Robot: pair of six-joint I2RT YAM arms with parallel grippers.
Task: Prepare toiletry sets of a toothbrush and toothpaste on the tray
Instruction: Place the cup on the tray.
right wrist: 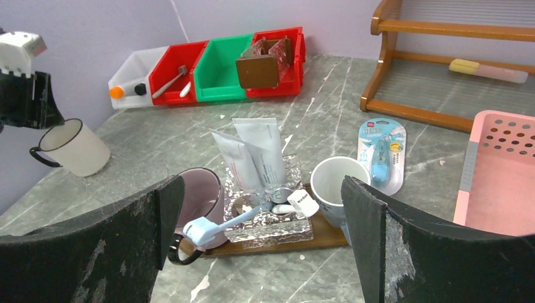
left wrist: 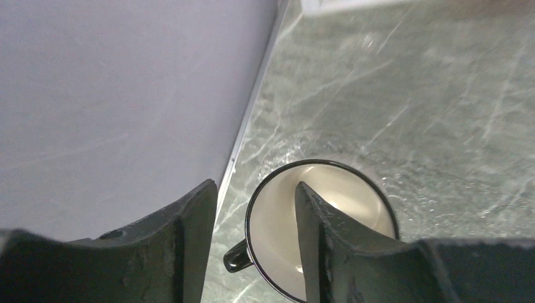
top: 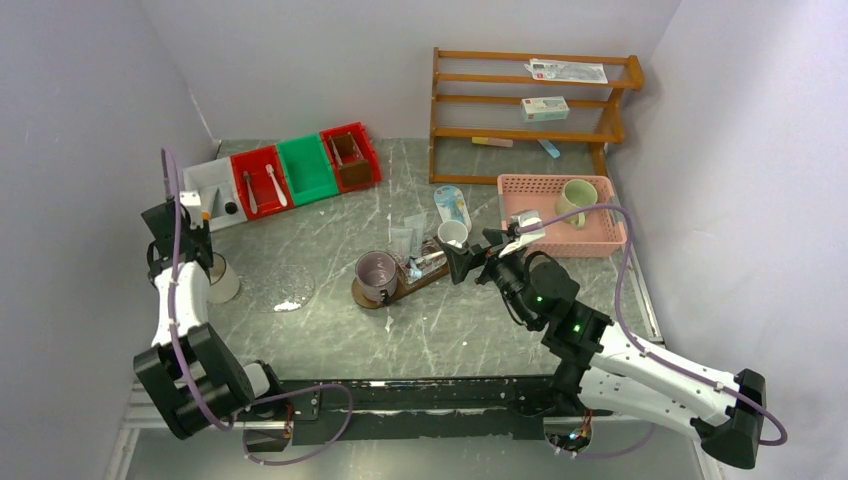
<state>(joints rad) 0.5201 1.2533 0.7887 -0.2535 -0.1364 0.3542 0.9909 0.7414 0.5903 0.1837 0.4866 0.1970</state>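
I have my left gripper over the cream mug's rim beside the wall, near the mug's handle, so I will move across and grab the mug's rim (left wrist: 383, 194) opposite the handle.
The dark wooden tray (top: 412, 284) (right wrist: 277, 243) carries a purple mug (top: 378, 272) (right wrist: 203, 189), a clear glass dish (right wrist: 268, 218) and a white mug (top: 452, 233) (right wrist: 334, 183). A toothbrush (right wrist: 211, 226) with a pale blue head lies across the dish, its head beside the purple mug. Two toothpaste tubes (right wrist: 252, 158) lean in the dish. My right gripper (right wrist: 258, 252) (top: 465, 262) hangs wide open just in front of the tray, holding nothing. My left gripper (left wrist: 253, 189) (top: 200, 243) is open above a cream mug (left wrist: 328, 214) (top: 222, 280) (right wrist: 72, 148) by the left wall. One finger is over the mug's mouth.
Red, green and white bins (top: 290, 172) line the back left. A wooden rack (top: 530, 110) with small packets stands at the back. A pink basket (top: 590, 232) holding a green mug (top: 576, 197) sits at the right. A blister pack (right wrist: 382, 154) lies behind the white mug.
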